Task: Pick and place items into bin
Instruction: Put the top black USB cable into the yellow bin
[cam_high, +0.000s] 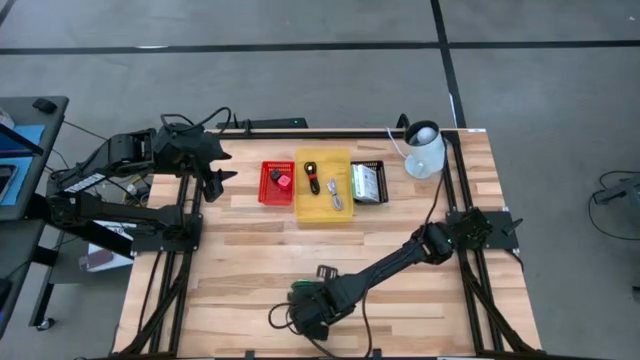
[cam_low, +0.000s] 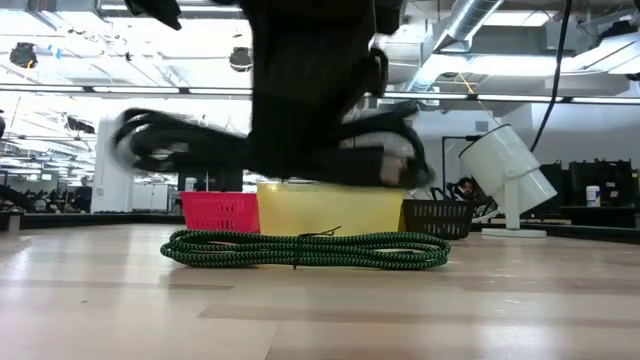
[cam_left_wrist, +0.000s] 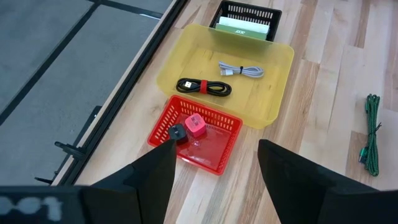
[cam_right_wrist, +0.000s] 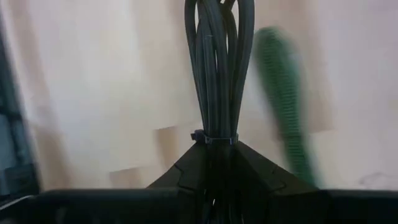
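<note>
The black cord bundle is in view. My right gripper should release it in the yellow bin's near half (cam_high: 314, 201) next to the pale cord.
My right gripper (cam_high: 314, 308) is near the table's near edge, shut on a bundle of black cord (cam_low: 180, 145) and holding it above the wood. A green braided cord (cam_low: 305, 248) lies coiled flat on the table just beneath it and shows blurred in the right wrist view (cam_right_wrist: 283, 93). My left gripper (cam_left_wrist: 214, 168) is open and empty, hovering near the red bin (cam_left_wrist: 214, 155) at the far left. The red bin holds a small red block (cam_left_wrist: 194, 125) and a dark piece (cam_left_wrist: 177, 132). The yellow bin (cam_left_wrist: 273, 109) holds a black cord (cam_left_wrist: 204, 87) and a pale cord (cam_left_wrist: 241, 70). My right gripper pinches the black cord bundle between its two fingers, right at the thin tie (cam_right_wrist: 214, 138) that binds the strands. The fingers come from above. The bundle is lifted clear of the table and lies roughly level, its loops (cam_low: 150, 145) sticking out to either side of the fingers.
Red, yellow and black bins (cam_high: 367, 183) stand in a row at the table's far middle. The black one holds a green and white flat item. A white lamp (cam_high: 424, 150) stands at the far right corner, its cable running along the right side. Bare wood lies between bins and near edge.
</note>
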